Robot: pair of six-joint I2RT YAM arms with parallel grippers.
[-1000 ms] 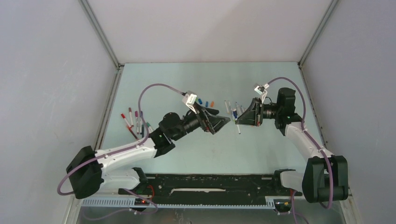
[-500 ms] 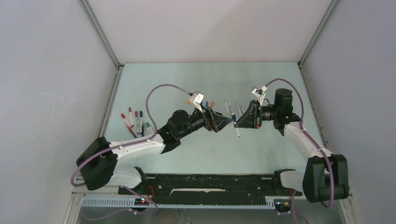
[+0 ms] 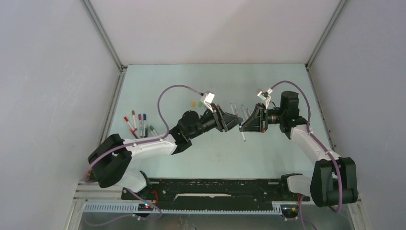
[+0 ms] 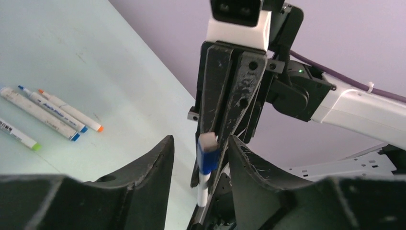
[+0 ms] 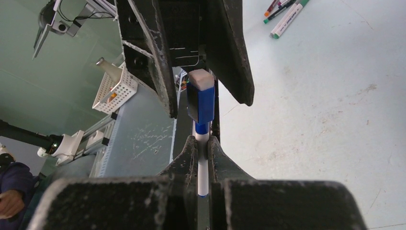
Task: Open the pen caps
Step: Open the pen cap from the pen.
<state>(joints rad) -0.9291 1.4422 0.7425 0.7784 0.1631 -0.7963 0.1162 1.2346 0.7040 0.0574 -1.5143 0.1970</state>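
Note:
My gripper will set the white pen down beside the row of white pens (image 3: 261,123), at the end nearest my right gripper.
My right gripper (image 5: 202,143) is shut on the white barrel of a pen (image 5: 203,172), held above the table mid-scene (image 3: 242,125). The pen's blue cap (image 5: 201,103) with a grey end sticks out past the fingertips. My left gripper (image 4: 201,158) faces it tip to tip (image 3: 235,122). It is open, with its fingers (image 4: 148,172) on either side of the blue cap (image 4: 207,155) and a small gap showing on each side. Loose yellow (image 3: 193,103) and green (image 3: 200,103) pen caps lie behind the left arm.
Several pens (image 3: 139,123) lie in a row at the table's left edge. More white pens (image 3: 234,109) lie behind the grippers, seen also in the left wrist view (image 4: 48,115). Grey walls enclose the table on three sides.
My left arm has swung right and forward to meet the right gripper, and its jaws have narrowed around the blue cap. The right gripper has held the pen nearly still.

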